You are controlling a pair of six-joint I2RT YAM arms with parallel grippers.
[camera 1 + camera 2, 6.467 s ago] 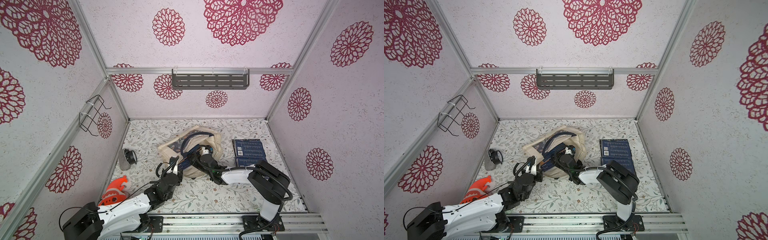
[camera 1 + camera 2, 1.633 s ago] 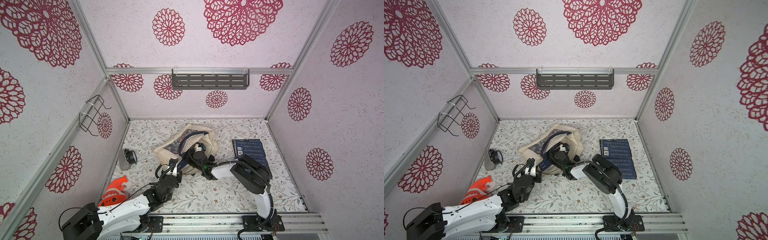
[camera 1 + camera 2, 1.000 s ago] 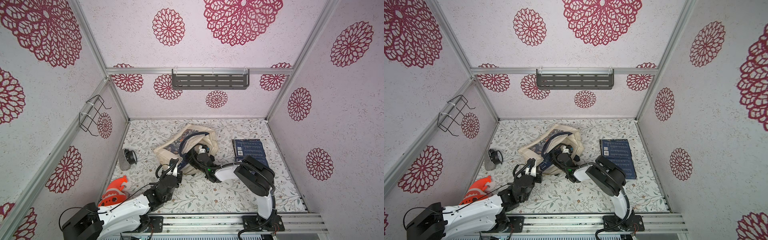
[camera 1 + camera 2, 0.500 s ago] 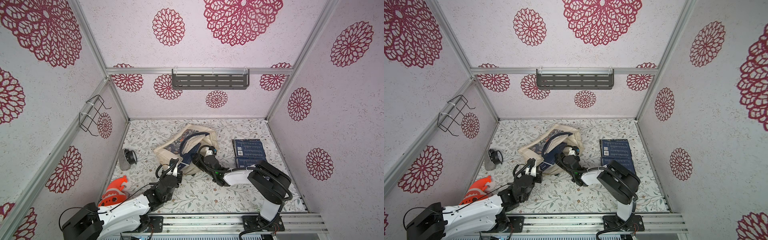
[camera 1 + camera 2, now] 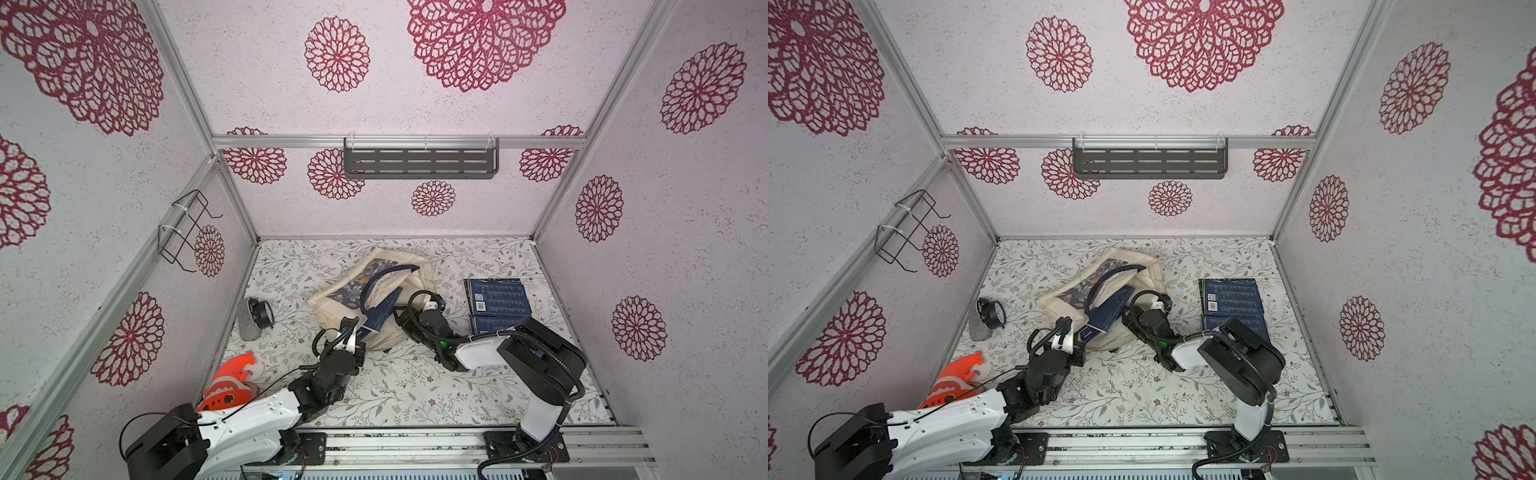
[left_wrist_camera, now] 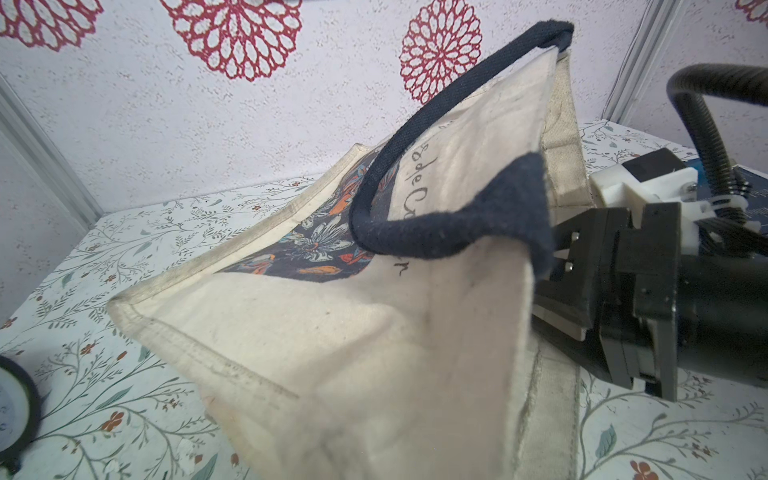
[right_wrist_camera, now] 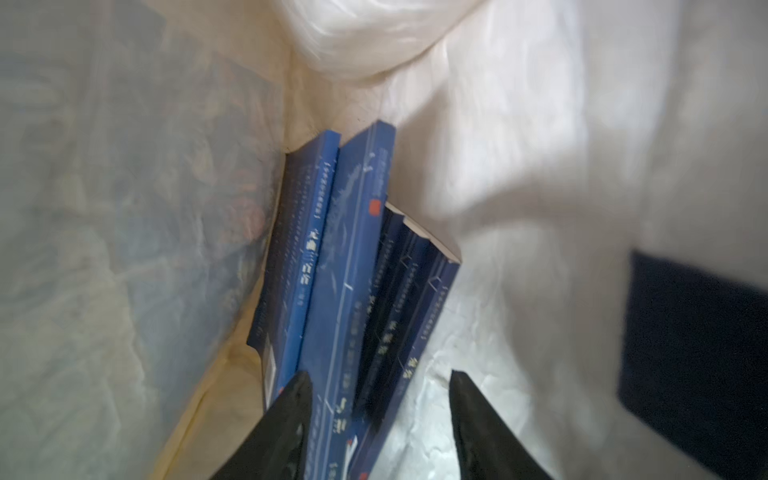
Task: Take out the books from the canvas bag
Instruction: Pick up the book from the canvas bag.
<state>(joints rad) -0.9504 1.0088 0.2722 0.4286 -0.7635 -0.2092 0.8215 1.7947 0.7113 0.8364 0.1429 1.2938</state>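
I should close on just the book with the red mark [image 7: 348, 312] and pull it out first, because the ends of several books lie across my right gripper's open fingers.
The cream canvas bag [image 5: 419, 282] [image 5: 1150, 282] lies on its side mid-table, with a navy handle arching over it. My left gripper [image 5: 353, 332] [image 5: 1073, 336] is shut on the bag's near edge. In the left wrist view the cloth [image 6: 374, 332] hides its jaws. My right gripper [image 5: 401, 318] [image 5: 1127, 320] [image 7: 380, 374] is at the bag's mouth and open. Several blue books [image 7: 345, 270] stand inside the bag, their near ends between the black fingers [image 7: 299, 399]. One book [image 5: 384, 309] shows through the opening in both top views. More books [image 5: 496, 301] [image 5: 1231, 299] are stacked on the table at the right.
A grey round clock [image 5: 259, 316] lies left of the bag. An orange plastic piece [image 5: 228, 382] sits by the left arm's base. A wire rack [image 5: 183, 232] hangs on the left wall, and a grey shelf [image 5: 419, 158] on the back wall.
My right gripper's jaws have opened, and the right arm's elbow has swung to the right. The left arm still holds the bag in the same place.
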